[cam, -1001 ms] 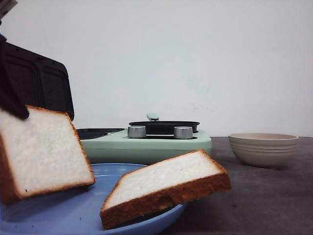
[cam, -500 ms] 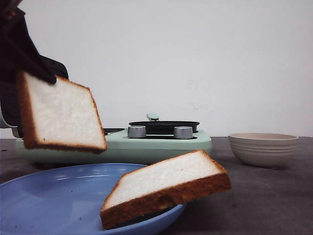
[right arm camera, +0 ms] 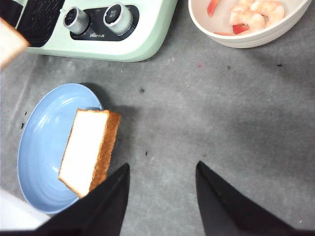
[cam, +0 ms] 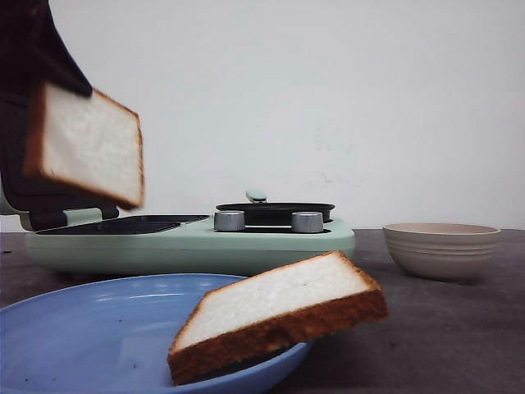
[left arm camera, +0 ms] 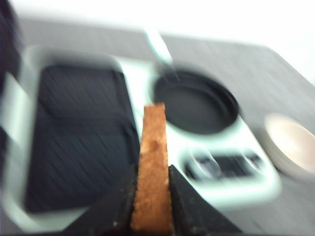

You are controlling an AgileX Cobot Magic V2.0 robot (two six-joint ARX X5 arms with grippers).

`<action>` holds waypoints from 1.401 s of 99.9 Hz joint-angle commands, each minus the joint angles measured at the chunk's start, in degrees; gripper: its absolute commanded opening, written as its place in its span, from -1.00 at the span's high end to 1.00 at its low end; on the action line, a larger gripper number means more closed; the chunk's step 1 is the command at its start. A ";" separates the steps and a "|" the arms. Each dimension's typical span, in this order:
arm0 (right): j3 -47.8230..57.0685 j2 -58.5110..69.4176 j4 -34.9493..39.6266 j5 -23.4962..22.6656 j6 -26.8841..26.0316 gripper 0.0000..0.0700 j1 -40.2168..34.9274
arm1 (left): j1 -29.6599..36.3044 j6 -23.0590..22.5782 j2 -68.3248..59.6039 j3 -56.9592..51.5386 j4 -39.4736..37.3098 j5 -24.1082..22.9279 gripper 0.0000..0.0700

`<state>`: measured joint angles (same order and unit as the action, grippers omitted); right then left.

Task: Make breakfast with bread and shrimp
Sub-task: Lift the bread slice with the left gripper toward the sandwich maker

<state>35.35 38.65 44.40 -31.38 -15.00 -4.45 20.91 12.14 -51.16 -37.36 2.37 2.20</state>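
Observation:
My left gripper has the bread slice to place. It will let go of it on the far half of the black griddle plate [cam: 148, 217] [left arm camera: 81, 92].
My left gripper [cam: 66, 78] is shut on one bread slice [cam: 86, 144] and holds it by its top edge in the air, over the left end of the green breakfast maker [cam: 197, 242]. In the left wrist view the slice's brown crust [left arm camera: 153, 162] sits between the black fingers [left arm camera: 152, 196], above the black griddle plate [left arm camera: 78, 137]. The second bread slice [cam: 275, 316] leans on the rim of the blue plate [cam: 82, 328]; it also shows in the right wrist view [right arm camera: 88, 147]. The shrimp [right arm camera: 253, 12] lie in a white bowl [right arm camera: 236, 39]. My right gripper [right arm camera: 162, 169] is open and empty over the grey table.
The breakfast maker has a raised black lid at the left, two metal knobs [cam: 267, 222] and a small round pan [left arm camera: 197, 103] at its right end. The white bowl [cam: 441, 246] stands right of it. The blue plate [right arm camera: 39, 142] is nearest the camera.
My left gripper has lifted its bread slice up off the blue plate and carried it back toward the breakfast maker's griddle. The second slice and the right gripper have not moved.

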 commanded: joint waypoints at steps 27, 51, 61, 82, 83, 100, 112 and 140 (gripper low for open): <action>0.72 0.20 -0.15 -0.07 2.01 0.26 -0.09 | -3.32 -16.15 -11.04 -9.29 -5.07 -3.93 0.99; 0.72 0.20 -0.15 -0.04 2.34 0.26 -0.09 | -4.17 -24.33 -24.74 -19.78 -6.29 -3.96 0.99; 0.72 0.20 -0.15 -0.04 2.45 0.26 -0.09 | -4.20 -27.76 -30.73 -24.85 -6.29 -4.52 0.99; 0.70 0.20 -0.09 -0.02 3.06 0.26 -0.09 | -4.37 -34.38 -41.27 -34.05 -6.29 -7.91 0.99; 0.70 0.20 -0.09 -0.02 3.06 0.26 -0.09 | -4.39 -34.60 -41.66 -34.40 -6.29 -8.02 0.99; 0.70 0.20 0.02 0.44 3.56 0.26 -0.09 | -4.44 -37.35 -47.36 -39.45 -6.45 -8.41 0.99; 0.70 0.20 0.33 1.55 3.78 0.26 -0.09 | -4.44 -40.06 -49.99 -41.03 -6.73 -8.50 0.99; 0.68 0.20 0.50 1.84 4.13 0.26 -0.09 | -4.44 -46.03 -52.87 -41.46 -8.46 -9.99 0.99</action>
<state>35.35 38.65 45.12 -29.74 -11.77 -4.45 16.34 -31.14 -102.78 -76.95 -4.67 -7.60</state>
